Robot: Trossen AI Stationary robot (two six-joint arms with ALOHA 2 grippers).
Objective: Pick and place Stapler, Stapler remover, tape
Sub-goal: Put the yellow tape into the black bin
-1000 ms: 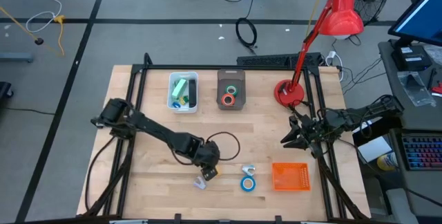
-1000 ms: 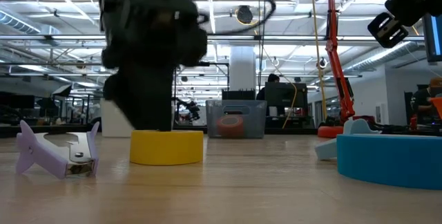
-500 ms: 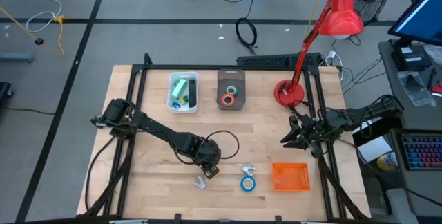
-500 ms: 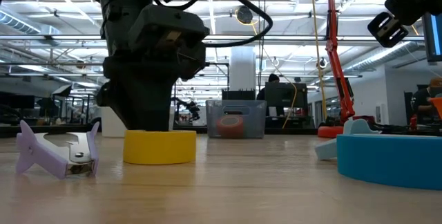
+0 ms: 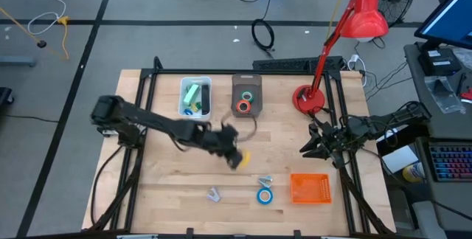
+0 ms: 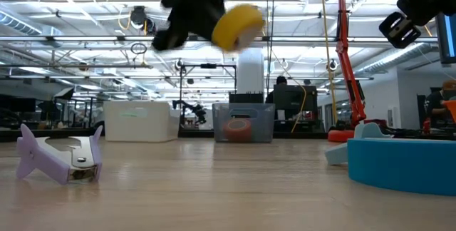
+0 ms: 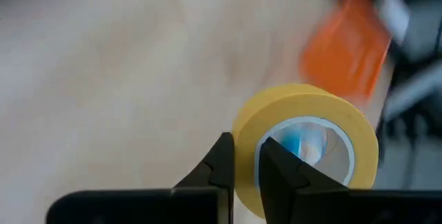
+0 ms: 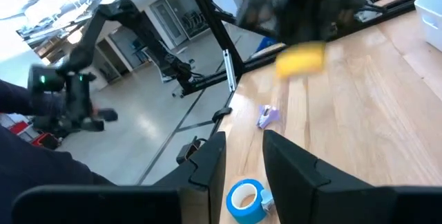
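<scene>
The robot's left gripper needs to release the yellow tape roll in the grey bin (image 5: 251,92), beside the green roll. The yellow roll is now raised over the table's middle.
My left gripper (image 5: 234,153) is raised over the middle of the table, shut on a yellow tape roll (image 5: 242,158), which shows high up in the low view (image 6: 239,26). A purple staple remover (image 5: 214,194) lies on the table near the front edge. Right of it, a blue tape roll (image 5: 265,195) lies flat, with a small pale blue object (image 5: 265,182) just behind it. Green and orange-red rolls lie in the grey bin (image 5: 246,84). My right gripper (image 5: 305,150) waits open at the table's right side. My left gripper pinches the yellow roll's wall (image 7: 246,156) between its two fingers, one finger (image 7: 277,172) inside the ring's hole and the other (image 7: 222,170) outside it. The fingers slant down from the table's left. The roll is lifted clear of the table and tilted.
A white bin (image 5: 185,99) with green items stands at the back beside the grey bin. An orange basket (image 5: 310,188) sits at the front right. A red desk lamp (image 5: 310,99) stands at the back right. Bare wood lies between the bins and the front objects.
My left gripper has shut on the yellow roll, which lay flat on the table, and has risen with it toward the far edge and a little right. The roll is now clear of the table and tilted.
</scene>
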